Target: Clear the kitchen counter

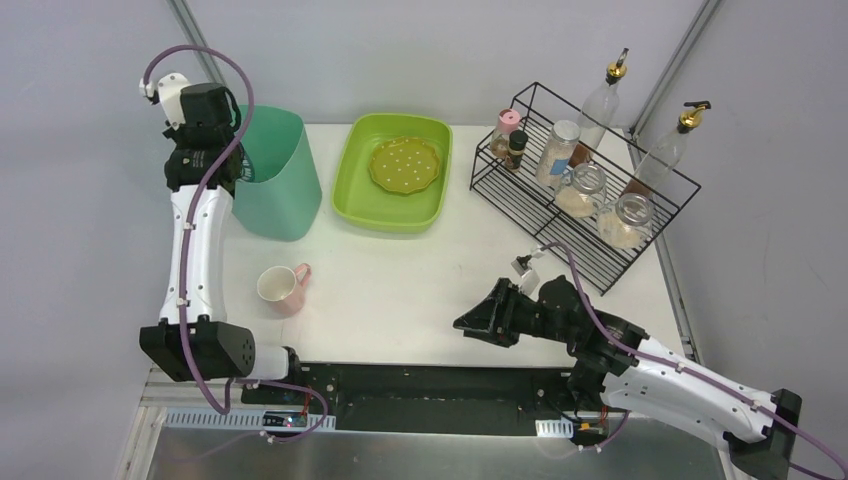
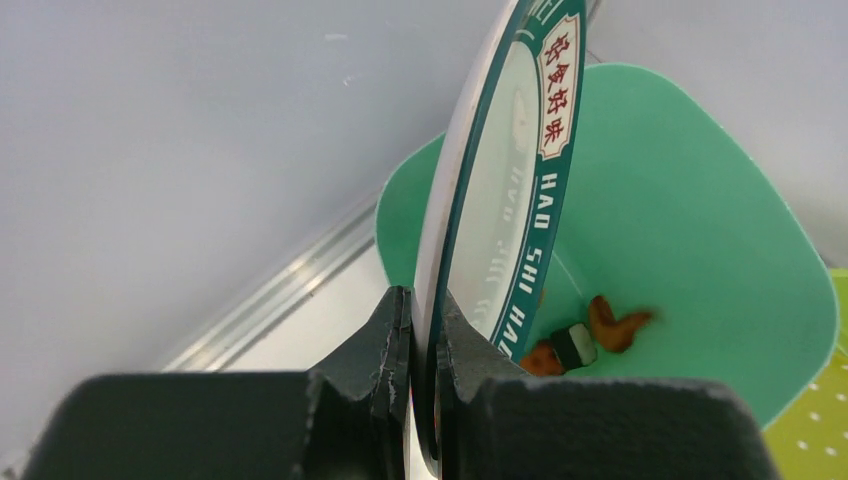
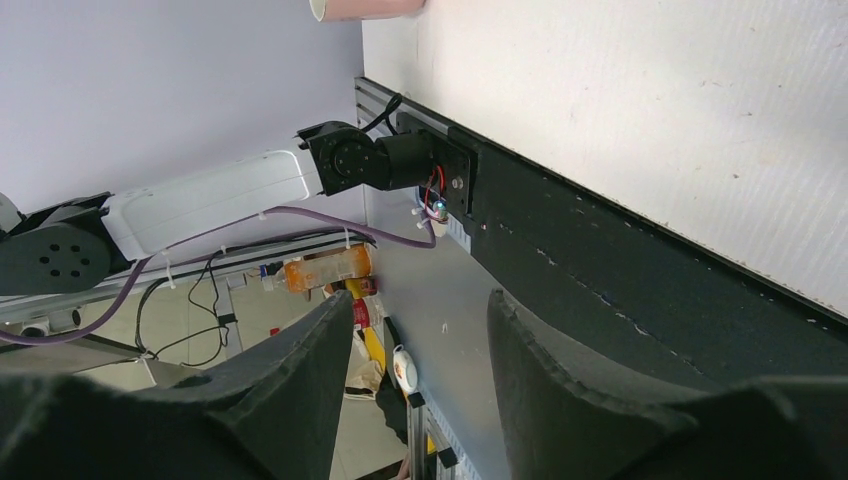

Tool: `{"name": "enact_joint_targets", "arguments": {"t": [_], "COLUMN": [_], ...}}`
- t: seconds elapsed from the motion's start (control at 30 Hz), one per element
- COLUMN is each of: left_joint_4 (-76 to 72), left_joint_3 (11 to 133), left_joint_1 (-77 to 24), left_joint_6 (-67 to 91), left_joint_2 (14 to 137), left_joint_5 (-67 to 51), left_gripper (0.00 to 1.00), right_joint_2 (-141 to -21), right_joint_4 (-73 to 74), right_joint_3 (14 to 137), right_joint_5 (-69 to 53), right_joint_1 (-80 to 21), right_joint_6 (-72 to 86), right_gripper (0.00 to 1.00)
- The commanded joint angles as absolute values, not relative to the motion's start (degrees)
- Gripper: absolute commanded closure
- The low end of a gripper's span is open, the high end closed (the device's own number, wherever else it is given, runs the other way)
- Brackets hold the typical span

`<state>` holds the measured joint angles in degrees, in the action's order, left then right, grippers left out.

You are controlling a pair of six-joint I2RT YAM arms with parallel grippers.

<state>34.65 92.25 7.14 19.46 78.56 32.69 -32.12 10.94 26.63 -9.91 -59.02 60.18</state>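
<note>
Next, my left gripper releases the white plate on the yellow-green dish inside the lime-green tub (image 1: 406, 161).
The white kitchen counter (image 1: 420, 280) holds a pink mug (image 1: 283, 288) at the front left. The mug's rim also shows at the top of the right wrist view (image 3: 365, 8). My left gripper (image 1: 215, 130) is shut on the rim of a white plate with a teal band (image 2: 500, 200). It holds the plate on edge over the mint-green bin (image 2: 680, 230), at the back left (image 1: 275, 175). Food scraps (image 2: 590, 335) lie inside the bin. My right gripper (image 1: 470, 323) is open and empty, low near the front edge, and it also shows in the right wrist view (image 3: 420, 310).
A lime-green tub (image 1: 392, 172) at the back middle holds a yellow-green dish (image 1: 405, 165) with white polka dots. A black wire rack (image 1: 585, 190) with spice jars and bottles stands at the back right. A black rail (image 1: 430, 385) runs along the front edge.
</note>
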Motion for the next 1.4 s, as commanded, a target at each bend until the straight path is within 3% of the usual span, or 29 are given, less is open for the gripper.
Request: {"name": "enact_joint_targets", "arguments": {"t": [0.0, 0.27, 0.6, 0.87, 1.13, 1.37], "left_joint_4": [25.85, 24.35, 24.85, 33.28, 32.64, 28.92], "left_joint_3": [95.28, 101.45, 102.93, 103.67, 97.73, 97.01], "left_joint_1": [1.78, -5.39, -13.61, -14.06, -14.06, -14.15], "left_joint_6": [9.82, 4.07, 7.94, 26.38, 39.02, 42.1], "left_joint_2": [77.3, 75.57, 71.78, 71.82, 78.41, 86.89], "left_joint_5": [47.02, 50.98, 46.31, 28.01, 9.23, 3.78], "left_gripper": [1.0, 1.0, 1.0, 1.0, 1.0, 1.0], "right_joint_2": [-31.41, -31.59, -33.35, -34.01, -36.14, -35.55], "right_joint_4": [9.32, 9.26, 8.07, 7.32, 6.23, 6.5], "right_joint_3": [26.46, 26.04, 25.89, 25.13, 25.9, 25.4], "right_joint_5": [-11.04, -10.99, -10.64, -9.44, -10.09, -9.73], "right_joint_1": [-59.11, -59.07, -59.11, -59.13, -59.18, -59.23], "right_joint_6": [61.06, 61.74, 62.72, 63.51, 63.9, 64.23], "right_gripper": [0.45, 0.46, 0.46, 0.46, 0.46, 0.46]}}
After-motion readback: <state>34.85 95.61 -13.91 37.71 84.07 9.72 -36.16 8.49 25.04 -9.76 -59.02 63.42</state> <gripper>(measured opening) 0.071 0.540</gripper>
